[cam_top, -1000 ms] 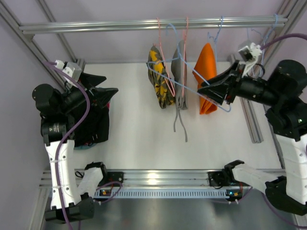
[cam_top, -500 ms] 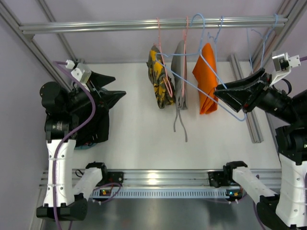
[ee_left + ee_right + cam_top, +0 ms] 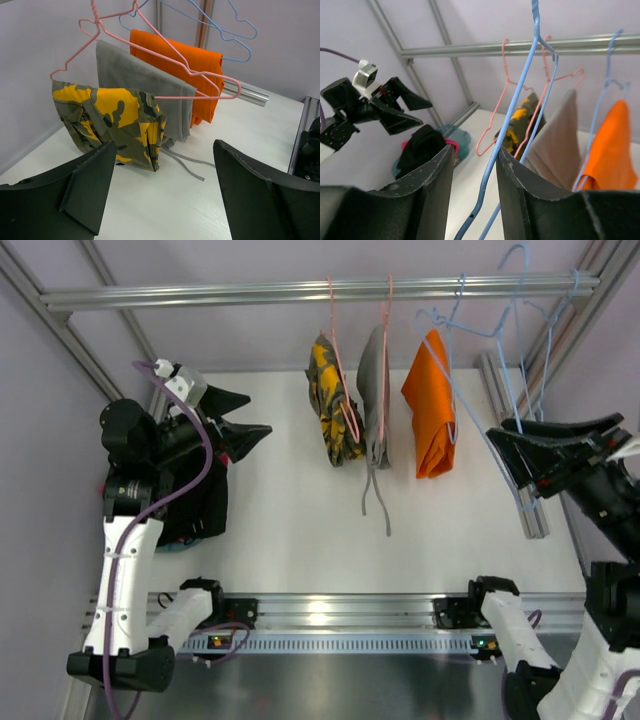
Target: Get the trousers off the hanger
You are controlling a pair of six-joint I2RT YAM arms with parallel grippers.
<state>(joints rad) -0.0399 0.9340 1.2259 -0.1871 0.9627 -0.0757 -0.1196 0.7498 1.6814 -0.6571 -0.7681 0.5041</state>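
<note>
Next, I release my right gripper's blue hanger on the metal bar [image 3: 529, 285] between the orange trousers and the bare hanger at the bar's end.
A black pair of trousers [image 3: 195, 505] lies heaped at the table's left, under my left arm. The right wrist view shows it [image 3: 422, 145] with a magenta-pink pair [image 3: 451, 145] beside it. My left gripper [image 3: 258, 414] is open and empty above that heap; in its own view [image 3: 165, 145] it faces the hanging clothes. My right gripper [image 3: 500, 432] is at the far right, raised, closed around a bare blue hanger [image 3: 505, 330]. In the right wrist view the hanger's wire [image 3: 495, 165] runs between the jaws of the gripper [image 3: 475, 150], against the right finger, with a narrow gap beside it.
Camouflage trousers [image 3: 335, 405], a grey pair [image 3: 373, 390] with dangling cords and an orange pair [image 3: 432, 410] hang from the metal rail [image 3: 250, 290] on pink and blue hangers. One more bare blue hanger [image 3: 572, 285] hangs at the rail's right end. A teal plastic bin sits by the heap.
My right arm has drawn back to the right and lifted, carrying the blue hanger away from the hanging clothes. My left gripper has sunk a little and stayed open.
</note>
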